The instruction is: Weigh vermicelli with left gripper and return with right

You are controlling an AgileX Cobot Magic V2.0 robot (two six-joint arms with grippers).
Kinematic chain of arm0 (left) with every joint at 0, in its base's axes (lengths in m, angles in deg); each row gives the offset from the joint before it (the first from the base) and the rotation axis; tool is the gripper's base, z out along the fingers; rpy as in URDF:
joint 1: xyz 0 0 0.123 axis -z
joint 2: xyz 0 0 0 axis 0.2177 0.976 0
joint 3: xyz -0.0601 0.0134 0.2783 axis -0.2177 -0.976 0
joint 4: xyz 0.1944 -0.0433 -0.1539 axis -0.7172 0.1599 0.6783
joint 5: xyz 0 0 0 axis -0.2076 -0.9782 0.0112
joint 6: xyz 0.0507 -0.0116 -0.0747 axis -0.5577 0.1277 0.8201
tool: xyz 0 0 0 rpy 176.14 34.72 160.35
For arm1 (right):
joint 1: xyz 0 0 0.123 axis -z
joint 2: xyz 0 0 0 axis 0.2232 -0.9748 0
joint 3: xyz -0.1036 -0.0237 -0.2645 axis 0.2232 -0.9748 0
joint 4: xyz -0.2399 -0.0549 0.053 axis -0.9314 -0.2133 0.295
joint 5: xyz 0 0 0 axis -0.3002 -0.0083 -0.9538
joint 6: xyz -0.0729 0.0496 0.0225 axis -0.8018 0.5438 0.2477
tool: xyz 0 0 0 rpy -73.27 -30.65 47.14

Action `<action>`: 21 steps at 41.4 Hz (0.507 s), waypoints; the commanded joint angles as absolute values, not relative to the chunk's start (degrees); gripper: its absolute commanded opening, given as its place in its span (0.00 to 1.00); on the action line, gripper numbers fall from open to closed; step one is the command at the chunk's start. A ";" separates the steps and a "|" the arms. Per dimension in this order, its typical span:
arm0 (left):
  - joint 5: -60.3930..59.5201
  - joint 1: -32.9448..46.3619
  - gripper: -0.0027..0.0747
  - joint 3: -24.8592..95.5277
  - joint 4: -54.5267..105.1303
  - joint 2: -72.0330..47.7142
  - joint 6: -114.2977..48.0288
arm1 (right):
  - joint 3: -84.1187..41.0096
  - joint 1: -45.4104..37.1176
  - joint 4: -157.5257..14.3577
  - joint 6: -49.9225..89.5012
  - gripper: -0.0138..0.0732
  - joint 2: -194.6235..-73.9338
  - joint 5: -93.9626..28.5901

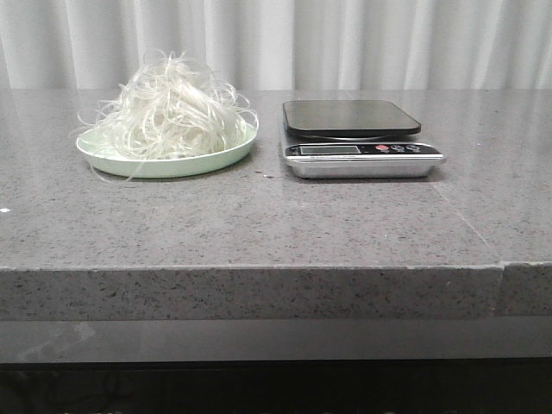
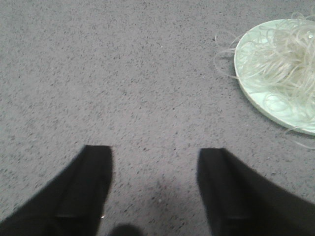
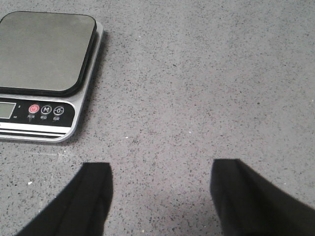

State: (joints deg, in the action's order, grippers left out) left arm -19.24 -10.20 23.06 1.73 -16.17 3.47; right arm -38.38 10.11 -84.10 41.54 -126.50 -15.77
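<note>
The robot's left gripper should close on the top of the vermicelli mound (image 1: 173, 83), since the vermicelli pieces pile up highest there above the pale green plate.
The vermicelli (image 1: 172, 108) is a fluffy white mound of thin strands on a pale green round plate (image 1: 168, 162) at the table's left. A kitchen scale (image 1: 358, 138) with a bare dark platform stands to its right. In the left wrist view my left gripper (image 2: 155, 157) is open and empty over bare table, with the plate (image 2: 251, 88) and vermicelli (image 2: 288, 54) off to one side. In the right wrist view my right gripper (image 3: 160, 172) is open and empty over bare table, beside the scale (image 3: 47, 49). Neither gripper shows in the front view.
The grey speckled stone table (image 1: 276, 224) has its front edge toward me. A pale curtain (image 1: 276, 43) hangs behind the table. The scale's buttons (image 3: 45, 110) face the front edge.
</note>
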 commanded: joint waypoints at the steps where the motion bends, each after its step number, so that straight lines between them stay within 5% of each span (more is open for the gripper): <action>1: -14.36 -6.94 0.72 25.78 2.53 -14.97 3.52 | -36.56 10.48 -84.06 41.09 0.82 -126.32 -18.80; 21: -13.84 10.75 0.72 41.90 2.66 4.88 3.52 | -36.56 10.48 -84.06 41.09 0.82 -126.32 -18.86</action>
